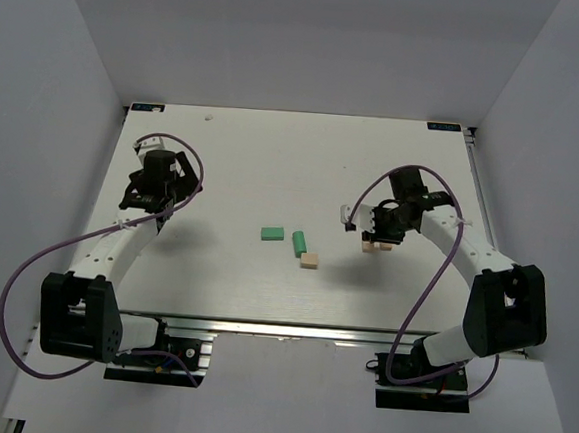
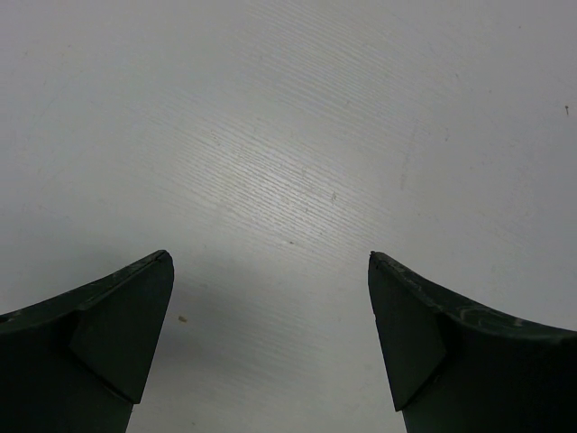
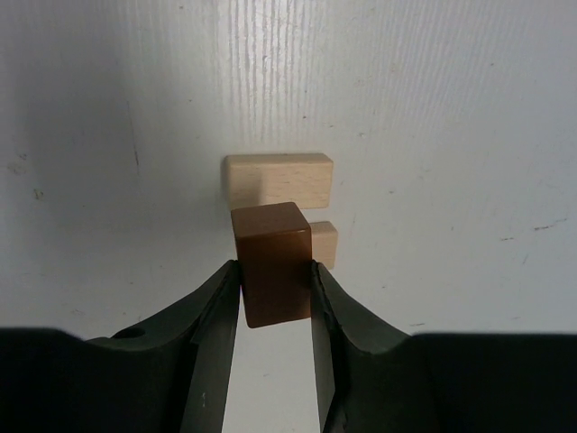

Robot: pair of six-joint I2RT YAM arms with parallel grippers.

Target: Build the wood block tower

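Observation:
Next, my right gripper sets the dark brown block down across the long light tan block and the smaller tan block (image 1: 378, 246) (image 3: 288, 221). The dark brown block is held just above the table now.
My right gripper (image 3: 275, 271) is shut on a dark brown block (image 3: 273, 266) and holds it well above the table. Right beyond it lie a long light tan block (image 3: 278, 179) and a smaller tan block (image 3: 325, 244), flat and side by side. In the top view the right gripper (image 1: 376, 235) hangs over these tan blocks (image 1: 372, 248), right of centre. Two green blocks (image 1: 273, 233) (image 1: 298, 242) and another tan block (image 1: 310, 260) lie singly mid-table. No stacked wood block tower shows. My left gripper (image 1: 149, 193) (image 2: 270, 262) is open over bare table at the far left.
White walls close in the white table (image 1: 234, 162) on the left, back and right. Purple cables loop off both arms. A metal rail (image 1: 281, 328) runs along the near edge between the arm bases.

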